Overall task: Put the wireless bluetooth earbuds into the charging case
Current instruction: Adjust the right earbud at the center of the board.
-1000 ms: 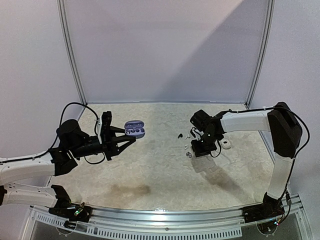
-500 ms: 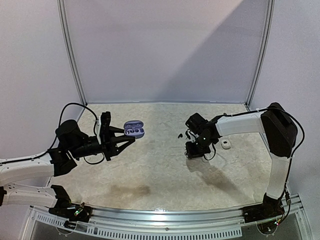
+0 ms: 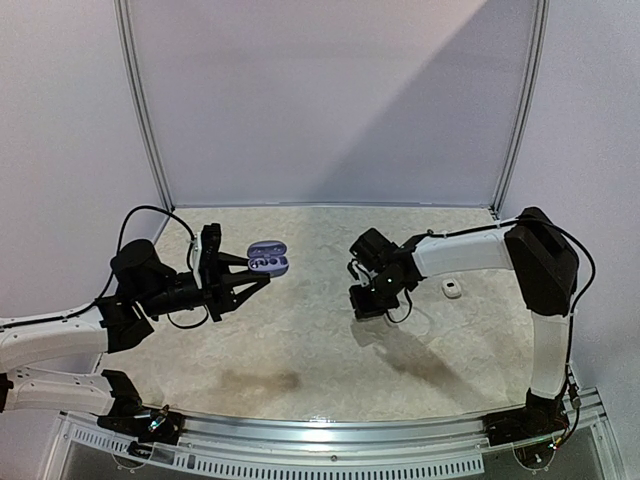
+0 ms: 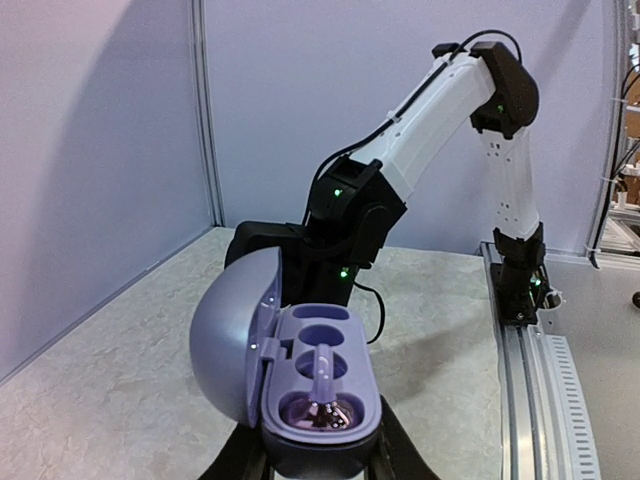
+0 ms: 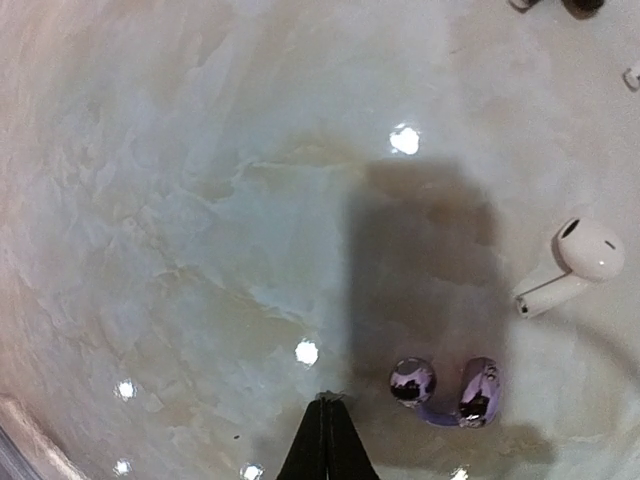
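The fingers of my right gripper are shut next to the purple earbud, so they should open, move over and pinch the earbud's round ball [image 5: 412, 380] before lifting it.
My left gripper [image 3: 262, 268] is shut on the lilac charging case [image 4: 320, 370], held above the table with its lid swung open to the left. One shiny purple clip-style earbud [image 4: 325, 385] sits in the near wells; the far wells are empty. In the top view the case [image 3: 268, 258] is at the left. My right gripper [image 5: 325, 402] is shut on nothing and points down at the table. A second purple earbud [image 5: 445, 388] lies just right of its tips. A white stemmed earbud [image 5: 575, 262] lies farther right.
Dark small pieces [image 5: 580, 5] lie at the top edge of the right wrist view. A small white object [image 3: 452, 288] rests on the table right of the right gripper, in front of the forearm [image 3: 400, 270]. Walls close the table at the back and sides.
The right arm has swung left across the table and now covers the small pieces seen beside it earlier. Its jaws have closed fully. The left arm and case have not moved.
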{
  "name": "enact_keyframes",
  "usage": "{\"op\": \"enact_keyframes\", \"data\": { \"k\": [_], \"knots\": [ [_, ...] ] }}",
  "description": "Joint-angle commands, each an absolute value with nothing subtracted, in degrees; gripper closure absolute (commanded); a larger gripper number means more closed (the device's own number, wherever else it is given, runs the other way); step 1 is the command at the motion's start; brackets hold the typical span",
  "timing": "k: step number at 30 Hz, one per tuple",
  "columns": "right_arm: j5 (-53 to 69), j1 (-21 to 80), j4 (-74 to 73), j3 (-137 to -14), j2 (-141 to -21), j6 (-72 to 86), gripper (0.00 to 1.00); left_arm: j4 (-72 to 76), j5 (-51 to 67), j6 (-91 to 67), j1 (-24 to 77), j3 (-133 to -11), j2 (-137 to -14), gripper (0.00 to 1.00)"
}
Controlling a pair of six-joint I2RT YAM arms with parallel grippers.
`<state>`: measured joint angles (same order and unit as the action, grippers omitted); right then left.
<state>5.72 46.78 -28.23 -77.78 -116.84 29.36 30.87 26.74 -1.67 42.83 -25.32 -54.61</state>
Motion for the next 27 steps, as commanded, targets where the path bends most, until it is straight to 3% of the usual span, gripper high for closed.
{"op": "enact_keyframes", "data": {
  "k": [1, 9, 16, 23, 27],
  "knots": [
    [4.8, 49.9, -30.6, -78.8, -114.8, 20.0, 0.97, 30.4, 26.9, -0.9, 42.5, -24.0, -53.4, 1.0],
    [2.8, 50.6, -28.5, -70.5, -102.5, -15.5, 0.63, 30.5, 27.4, -0.5, 42.5, -23.9, -53.5, 1.0],
    [2.6, 48.8, -22.1, -64.7, -103.2, -42.1, 0.62, 29.8, 28.1, -0.4, 42.5, -23.9, -52.6, 1.0],
    [0.9, 46.7, -19.4, -66.6, -105.5, -48.6, 0.64, 28.9, 27.4, -0.2, 42.4, -23.7, -51.8, 1.0],
    [1.2, 45.9, -22.0, -68.0, -107.9, -51.0, 0.7, 29.1, 27.1, -0.1, 42.1, -23.4, -51.7, 1.0]
  ]
}}
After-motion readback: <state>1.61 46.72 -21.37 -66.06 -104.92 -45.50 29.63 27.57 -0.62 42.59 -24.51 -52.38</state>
